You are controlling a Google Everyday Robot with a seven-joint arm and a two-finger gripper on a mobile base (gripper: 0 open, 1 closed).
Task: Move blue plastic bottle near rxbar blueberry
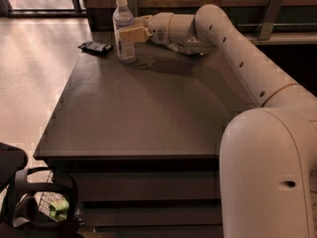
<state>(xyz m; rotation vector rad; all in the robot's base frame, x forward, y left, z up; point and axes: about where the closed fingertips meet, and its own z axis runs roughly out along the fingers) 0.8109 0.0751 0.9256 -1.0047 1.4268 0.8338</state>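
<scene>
My gripper should stand the blue plastic bottle on the dark table (pixel 124 62) close beside the rxbar blueberry and then open.
The blue plastic bottle (pixel 124 29) is tall and clear with a white cap and a pale label. It stands upright at the far left of the dark table (pixel 143 108). The rxbar blueberry (pixel 96 47) is a small flat dark bar lying just left of the bottle, near the table's far left corner. My gripper (pixel 130 32) reaches in from the right and is shut on the bottle at mid height.
A snack bag (pixel 190 48) lies behind my arm at the back of the table, mostly hidden. A wall and ledge run along the far edge. A black basket (pixel 42 202) sits on the floor at the lower left.
</scene>
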